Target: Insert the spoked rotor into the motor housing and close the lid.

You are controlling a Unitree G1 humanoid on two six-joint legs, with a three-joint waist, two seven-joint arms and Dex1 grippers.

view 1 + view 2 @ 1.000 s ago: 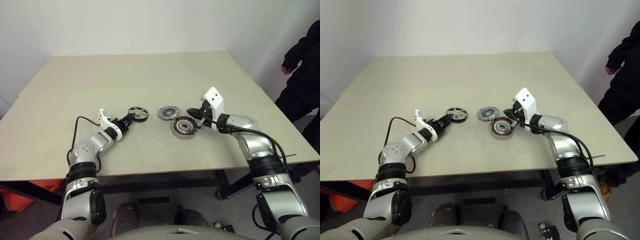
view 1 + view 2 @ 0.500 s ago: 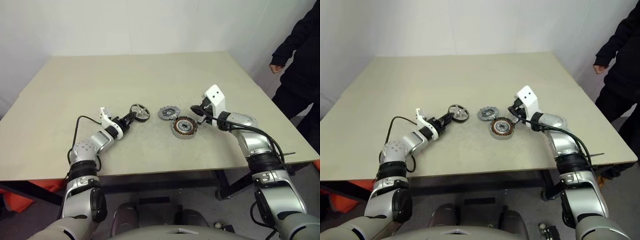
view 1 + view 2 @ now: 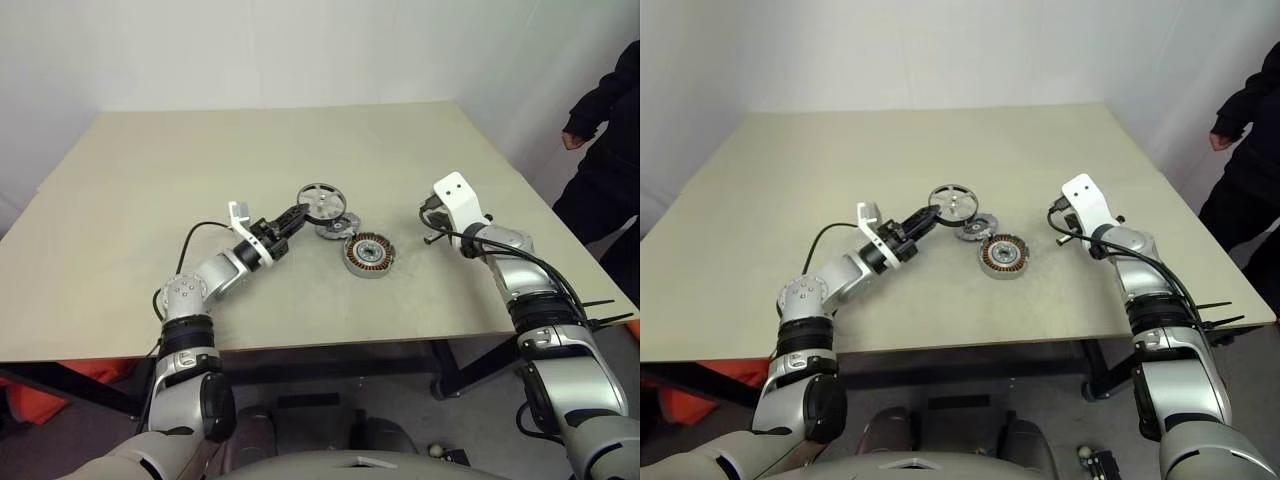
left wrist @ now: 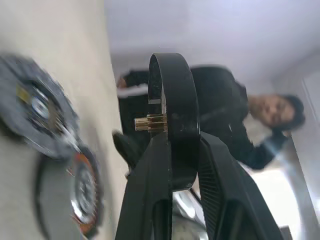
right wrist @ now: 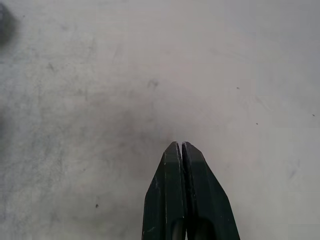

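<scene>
Next, my left gripper brings the spoked rotor, now held tilted just over the lid, over the copper windings of the motor housing [image 3: 370,251] [image 4: 86,192], centred on the housing's open top. It will let go of the rotor there.
My left gripper [image 3: 298,213] is shut on the rim of the spoked rotor [image 3: 320,203], a silver wheel held tilted above the table, just over the lid [image 3: 341,227]. The lid, a dark notched disc, lies flat on the table. The motor housing [image 3: 368,255], with its copper windings, stands just right of the lid and nearer to me. In the left wrist view the rotor [image 4: 172,100] shows edge-on between the fingers [image 4: 150,175], with the lid [image 4: 40,120] and housing [image 4: 80,195] beyond. My right gripper [image 5: 180,146] is shut and empty over bare table, right of the housing.
The beige table [image 3: 250,150] stretches far to the back and left. A person in dark clothes [image 3: 610,130] stands beyond the table's right edge. A black cable [image 3: 195,240] loops from my left wrist.
My left gripper closed on the rotor, lifted it off the table and carried it right, over the lid. My right gripper pulled away to the right from the housing.
</scene>
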